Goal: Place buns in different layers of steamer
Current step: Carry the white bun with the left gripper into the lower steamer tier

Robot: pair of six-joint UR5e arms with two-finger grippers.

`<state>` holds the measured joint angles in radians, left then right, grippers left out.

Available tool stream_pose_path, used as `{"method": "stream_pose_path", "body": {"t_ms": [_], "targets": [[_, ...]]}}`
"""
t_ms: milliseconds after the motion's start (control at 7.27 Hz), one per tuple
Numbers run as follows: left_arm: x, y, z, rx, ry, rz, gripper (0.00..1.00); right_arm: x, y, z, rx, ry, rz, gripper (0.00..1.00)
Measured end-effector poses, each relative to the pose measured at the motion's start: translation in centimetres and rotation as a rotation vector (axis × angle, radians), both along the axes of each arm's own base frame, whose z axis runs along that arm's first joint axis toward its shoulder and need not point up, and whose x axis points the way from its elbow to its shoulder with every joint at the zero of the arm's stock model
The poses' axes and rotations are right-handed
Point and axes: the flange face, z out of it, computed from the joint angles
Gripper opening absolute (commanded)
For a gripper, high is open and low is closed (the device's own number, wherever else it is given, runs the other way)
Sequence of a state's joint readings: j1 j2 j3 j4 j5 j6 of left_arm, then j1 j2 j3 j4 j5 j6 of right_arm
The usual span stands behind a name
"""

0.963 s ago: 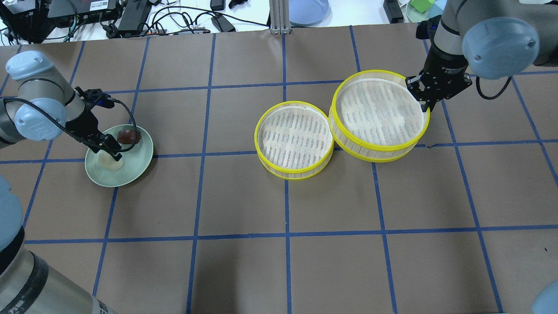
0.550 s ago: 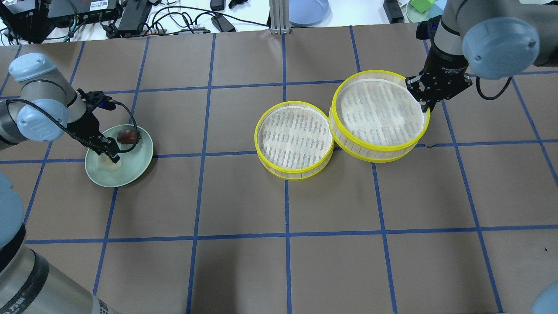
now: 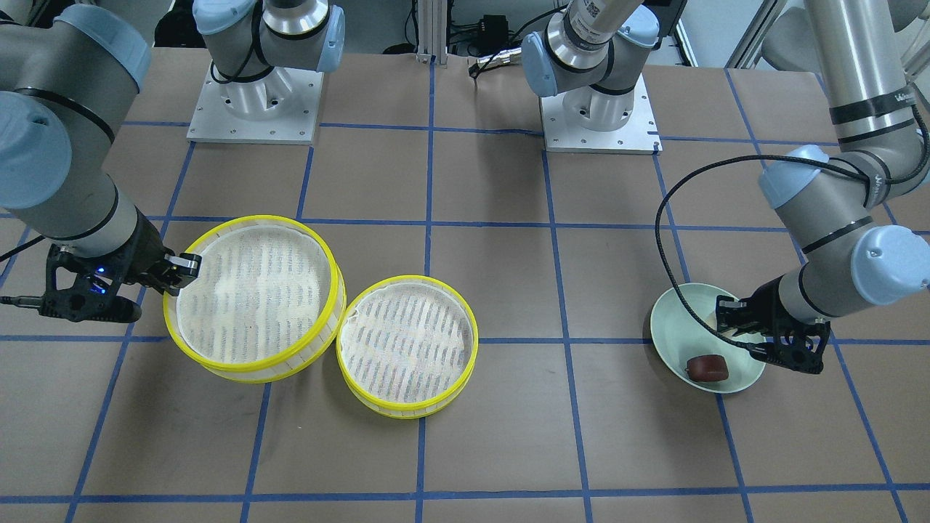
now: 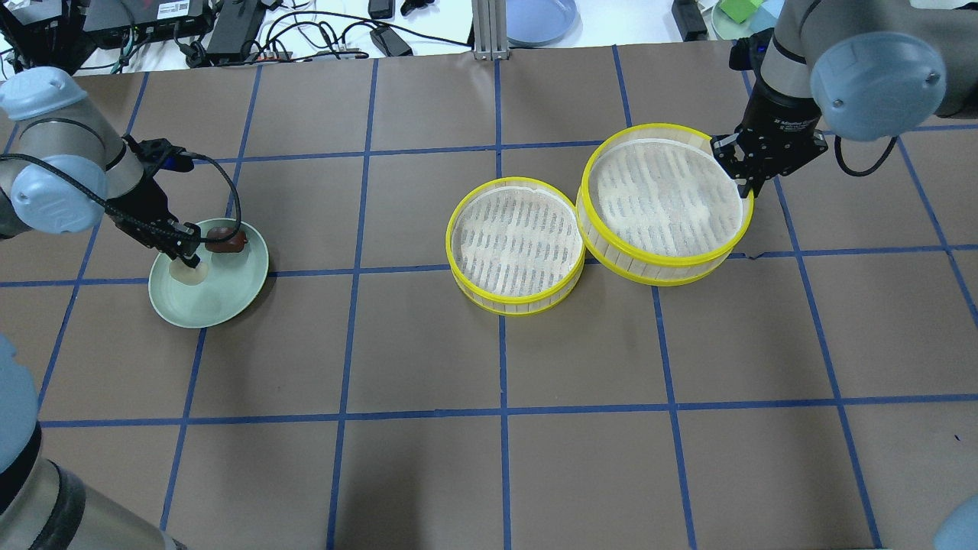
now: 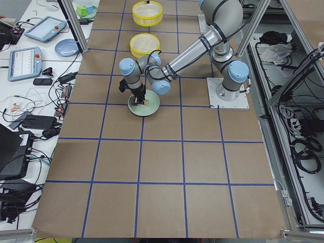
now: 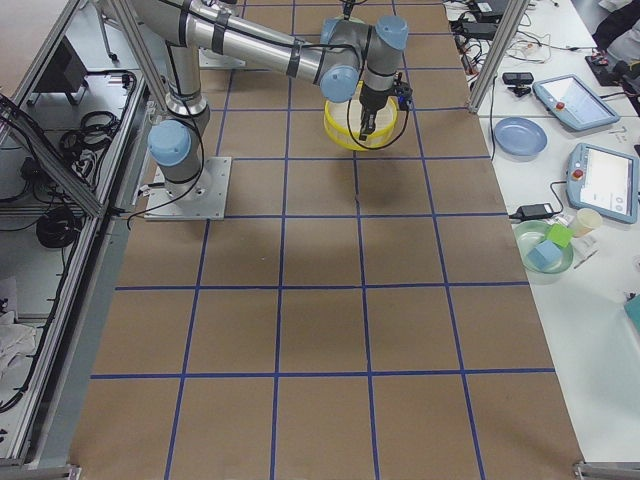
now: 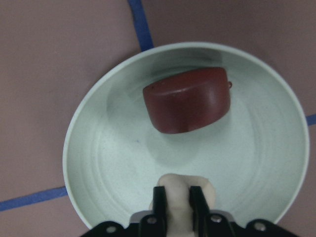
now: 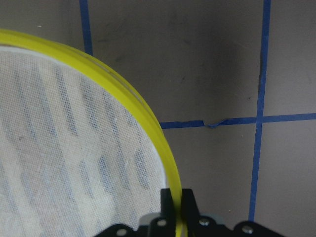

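Note:
I will let go of the cream-white bun with my left gripper near the middle of the smaller steamer tray's mesh bottom (image 3: 415, 337).
My left gripper (image 4: 189, 256) is shut on the cream-white bun (image 7: 180, 195) low over the pale green plate (image 4: 221, 302); its fingers (image 7: 159, 200) squeeze the bun's sides. The dark reddish-brown bun (image 4: 225, 241) lies on the plate just beyond it and also shows in the wrist view (image 7: 187, 101). My right gripper (image 4: 745, 183) is shut on the yellow rim (image 8: 165, 163) of the larger-looking steamer tray (image 4: 665, 195). The second tray (image 4: 516, 241) stands to its left, and the two rims overlap in the overhead view. Both mesh floors are bare.
The table is brown paper with a blue tape grid. Cables, power bricks, a blue plate (image 4: 539, 19) and a green cube (image 4: 737, 9) lie beyond its far edge. The arm bases (image 3: 254, 102) stand at the robot's side.
My left gripper has risen slightly from the plate, and the cream-white bun has moved with it. The right gripper and both trays have not moved.

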<state>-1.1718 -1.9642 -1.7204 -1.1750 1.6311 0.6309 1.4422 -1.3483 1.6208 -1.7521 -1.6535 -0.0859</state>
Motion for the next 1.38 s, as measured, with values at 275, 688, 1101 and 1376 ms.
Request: {"method": "stream_pose_path", "body": {"t_ms": [275,688,1101,1376], "targets": [[-5.6,-1.0,4.7,-0.020,0.002,0.089,0.00,0.1,0.0,0.0,-0.002,0.000,0.000,0.00],[-18.3,-1.4,9.3,-0.056,0.152,0.190,0.00,0.1,0.0,0.1,-0.004,0.001,0.001,0.00],[-27.7,-1.2,8.8,-0.072,0.303,0.250,0.00,0.2,0.1,0.3,-0.007,0.002,-0.001,0.00],[-33.2,-0.3,8.0,-0.050,0.388,0.257,0.00,0.2,0.1,0.3,-0.006,0.002,0.000,0.00]]}}
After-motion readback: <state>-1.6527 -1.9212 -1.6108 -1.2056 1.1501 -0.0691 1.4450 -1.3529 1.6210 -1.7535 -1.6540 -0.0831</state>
